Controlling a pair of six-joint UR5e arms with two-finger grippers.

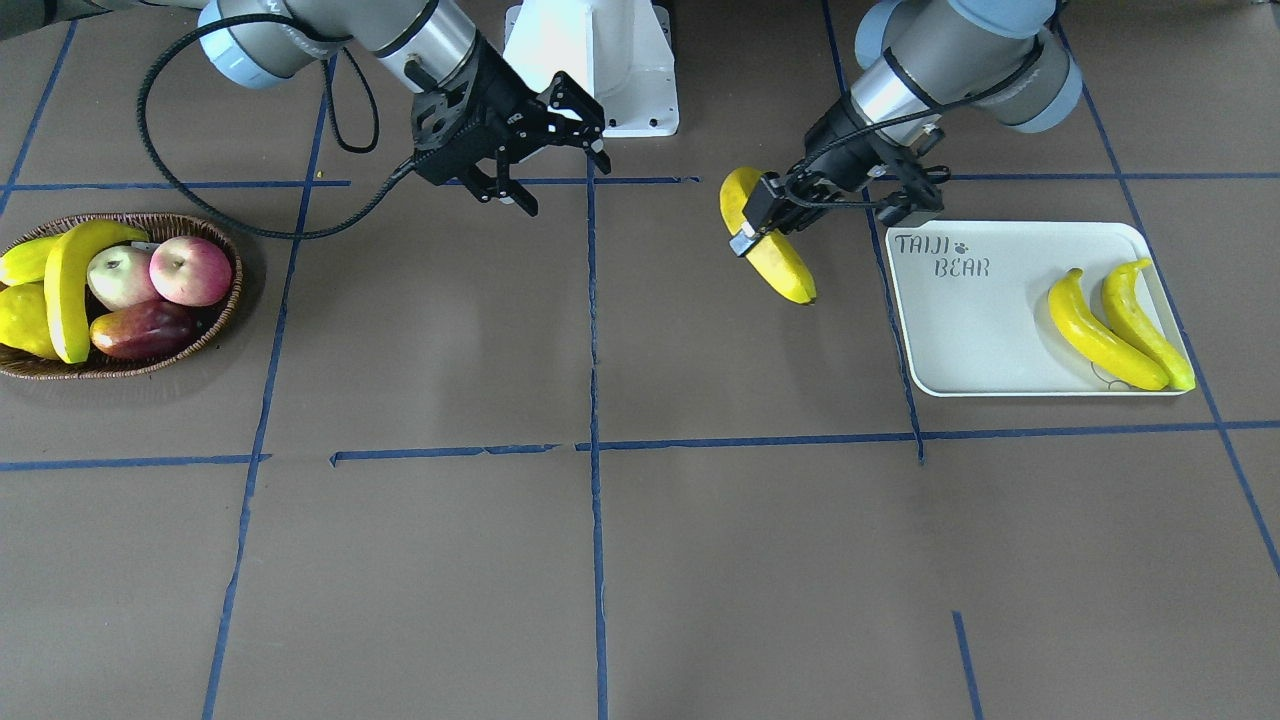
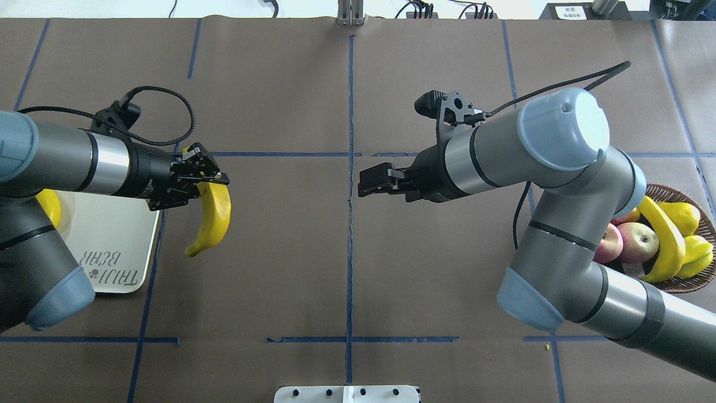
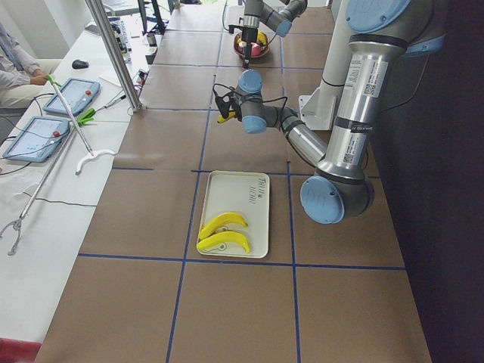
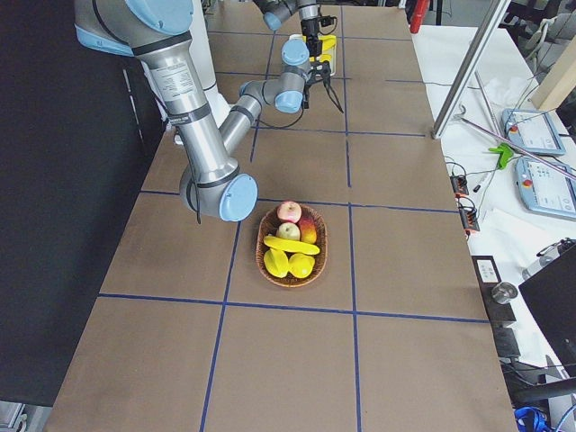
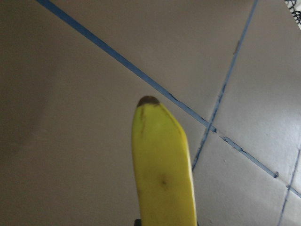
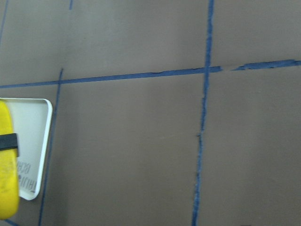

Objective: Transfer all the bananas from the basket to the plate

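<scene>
The robot's left gripper should release the yellow banana, now held above the table beside the plate, on the plate (image 1: 1063,322), next to the two bananas lying there.
My left gripper (image 1: 768,228) is shut on a yellow banana (image 1: 775,255) and holds it above the table, just beside the short edge of the plate (image 1: 980,330). From overhead, that banana (image 2: 215,215) hangs past the plate (image 2: 112,224). Two bananas (image 1: 1100,335) (image 1: 1145,320) lie side by side on the plate. One more banana (image 1: 68,290) curves over the fruit in the wicker basket (image 1: 120,372). My right gripper (image 1: 560,155) hangs open and empty near the table's middle, well clear of the basket.
In the basket are also two apples (image 1: 190,270), a dark red fruit (image 1: 145,328) and lumpy yellow fruit (image 1: 25,320). The white robot base (image 1: 595,60) stands between the arms. A person sits at a side desk (image 3: 23,68) beyond the table.
</scene>
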